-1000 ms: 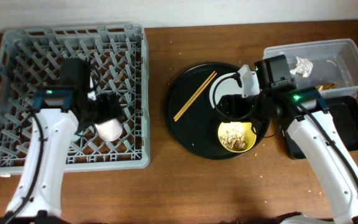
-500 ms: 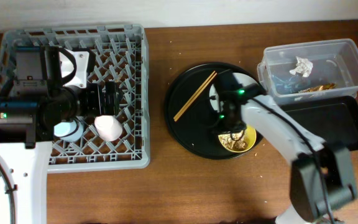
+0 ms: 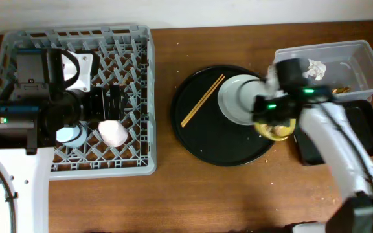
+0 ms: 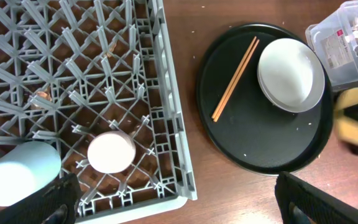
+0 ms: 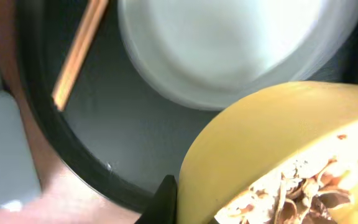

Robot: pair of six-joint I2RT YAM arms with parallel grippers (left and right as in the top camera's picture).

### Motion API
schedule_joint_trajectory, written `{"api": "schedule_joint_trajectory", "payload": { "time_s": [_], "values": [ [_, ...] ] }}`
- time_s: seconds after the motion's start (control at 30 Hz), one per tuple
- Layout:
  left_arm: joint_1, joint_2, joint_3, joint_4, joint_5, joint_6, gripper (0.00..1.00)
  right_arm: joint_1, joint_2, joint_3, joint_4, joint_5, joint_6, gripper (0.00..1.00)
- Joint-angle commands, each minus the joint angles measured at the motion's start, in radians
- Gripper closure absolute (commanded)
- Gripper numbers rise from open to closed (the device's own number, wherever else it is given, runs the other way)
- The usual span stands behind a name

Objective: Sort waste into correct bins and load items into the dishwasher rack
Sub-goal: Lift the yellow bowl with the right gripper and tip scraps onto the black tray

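Observation:
Next, my right gripper lets go of the yellow bowl on the round black tray [image 3: 228, 141] [image 5: 178, 160] in front of the pale plate.
My right gripper [image 3: 272, 122] is shut on the rim of the yellow bowl [image 3: 278, 132], holding it over the right edge of the round black tray [image 3: 206, 139]. The right wrist view shows one black finger [image 5: 165, 202] against the bowl's [image 5: 260, 137] outer wall and beige crumbly leftovers [image 5: 297, 193] inside. The pale plate [image 3: 237, 100] and wooden chopsticks [image 3: 203, 100] lie on the tray. The pink cup [image 3: 113, 133] and light-blue cup [image 3: 68, 134] stand upside down in the grey rack [image 3: 141, 71]. Above them my left gripper [image 4: 185, 211] is open and empty.
The clear tub [image 3: 361, 61] at the right rear holds a crumpled white napkin [image 3: 315, 68] and brown stick scraps [image 3: 340, 89]. The shallow black tray bin [image 3: 361, 133] lies just in front of it, partly under my right arm. Crumbs dot the wooden table.
My right gripper has shut on the yellow bowl and carried it rightward off the tray's middle, uncovering the plate. The left arm rose from the cups earlier and has since held still.

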Motion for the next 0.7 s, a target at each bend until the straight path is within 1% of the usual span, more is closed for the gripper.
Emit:
{"api": "schedule_joint_trajectory", "payload": {
  "time_s": [0.0, 0.07, 0.13, 0.2, 0.3, 0.33, 0.37, 0.43, 0.5, 0.6, 0.63, 0.67],
  "values": [
    [0.001, 0.002, 0.008, -0.002, 0.014, 0.019, 0.01, -0.227, -0.019, 0.002, 0.003, -0.318, -0.164, 0.96],
    [0.001, 0.002, 0.008, -0.002, 0.014, 0.019, 0.01, -0.396, 0.014, -0.013, 0.014, -0.476, -0.248, 0.96],
    [0.001, 0.002, 0.008, -0.002, 0.014, 0.019, 0.01, -0.525, 0.051, -0.032, 0.039, -0.605, -0.33, 0.96],
    [0.001, 0.002, 0.008, -0.002, 0.014, 0.019, 0.01, -0.653, 0.097, -0.085, 0.13, -0.75, -0.372, 0.96],
    [0.001, 0.002, 0.008, -0.002, 0.014, 0.019, 0.01, -0.751, 0.147, -0.148, 0.217, -0.931, -0.374, 0.96],
    [0.001, 0.002, 0.008, -0.002, 0.014, 0.019, 0.01, -0.792, 0.166, -0.19, 0.284, -1.02, -0.403, 0.96],
    [0.001, 0.002, 0.008, -0.002, 0.014, 0.019, 0.01, -0.825, 0.177, -0.221, 0.332, -1.084, -0.403, 0.96],
    [0.001, 0.002, 0.008, -0.002, 0.014, 0.019, 0.01, -0.882, 0.18, -0.264, 0.39, -1.238, -0.453, 0.96],
    [0.001, 0.002, 0.008, -0.002, 0.014, 0.019, 0.01, -0.913, 0.18, -0.265, 0.391, -1.268, -0.453, 0.96],
    [0.001, 0.002, 0.008, -0.002, 0.014, 0.019, 0.01, -0.913, 0.18, -0.265, 0.369, -1.282, -0.454, 0.96],
    [0.001, 0.002, 0.008, -0.002, 0.014, 0.019, 0.01, -0.913, 0.18, -0.265, 0.373, -1.269, -0.458, 0.96],
    [0.001, 0.002, 0.008, -0.002, 0.014, 0.019, 0.01, -0.915, 0.18, -0.265, 0.381, -1.205, -0.44, 0.96]
  ]
}}
